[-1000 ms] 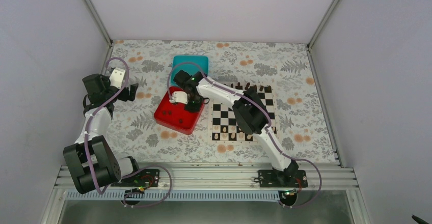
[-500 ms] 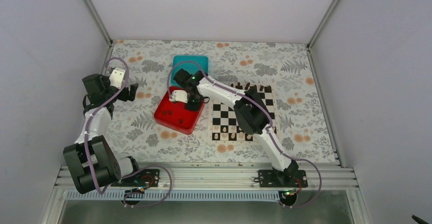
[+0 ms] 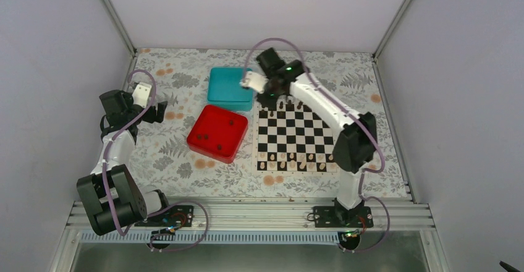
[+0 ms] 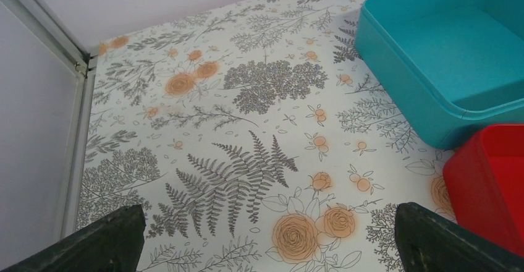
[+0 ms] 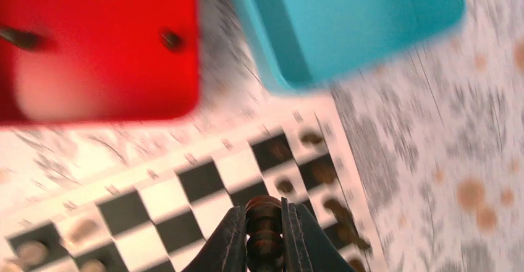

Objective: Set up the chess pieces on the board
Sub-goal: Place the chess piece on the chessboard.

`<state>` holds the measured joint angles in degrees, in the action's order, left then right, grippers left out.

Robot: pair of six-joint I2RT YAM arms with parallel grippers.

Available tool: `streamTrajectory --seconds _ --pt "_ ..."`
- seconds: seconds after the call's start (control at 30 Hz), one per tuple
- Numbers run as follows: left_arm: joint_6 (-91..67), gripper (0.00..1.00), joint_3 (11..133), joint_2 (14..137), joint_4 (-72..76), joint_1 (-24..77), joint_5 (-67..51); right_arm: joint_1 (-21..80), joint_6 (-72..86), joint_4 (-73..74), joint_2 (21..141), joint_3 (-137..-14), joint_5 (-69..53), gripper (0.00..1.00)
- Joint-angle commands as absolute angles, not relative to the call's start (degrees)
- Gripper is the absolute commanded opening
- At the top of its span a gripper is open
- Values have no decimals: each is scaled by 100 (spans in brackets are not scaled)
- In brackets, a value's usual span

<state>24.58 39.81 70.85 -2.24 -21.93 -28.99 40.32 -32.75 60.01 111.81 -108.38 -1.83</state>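
Note:
My right gripper is going to set the dark brown chess piece down on the white square (image 3: 290,115) next to the front line of dark pieces.
My right gripper (image 5: 263,206) is shut on a dark brown chess piece (image 5: 264,230), upright between its fingers. In the top view this gripper (image 3: 270,96) hangs over the far left corner of the board (image 3: 309,137). A few dark pieces (image 3: 290,106) stand along the board's far rows, and pale pieces (image 3: 290,165) fill the near rows. The red tray (image 3: 204,123) holds four loose dark pieces (image 3: 218,146). Far to the left, my left gripper (image 3: 158,112) is open over the tablecloth, with nothing between its fingers (image 4: 442,242).
The teal box (image 3: 230,88) stands behind the red tray (image 5: 92,68), just left of the right gripper, and looks to hold nothing (image 4: 445,62). The red tray's edge (image 4: 488,185) is in the left wrist view. Metal frame posts line the floral table's sides.
The right gripper shut on a dark piece in the red tray, lifted it and swung right and back to the board's far left corner. The left arm stayed still.

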Motion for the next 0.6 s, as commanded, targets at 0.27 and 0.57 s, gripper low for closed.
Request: streamTrajectory --seconds 0.27,0.57 --pt "2426 100 3996 7058 -167 -2241 -2994 2352 -3281 4930 10459 -8282 -519 5" --pt "2426 100 3986 7020 -184 -2235 -2989 2111 -3369 4619 11302 -8456 -611 5"
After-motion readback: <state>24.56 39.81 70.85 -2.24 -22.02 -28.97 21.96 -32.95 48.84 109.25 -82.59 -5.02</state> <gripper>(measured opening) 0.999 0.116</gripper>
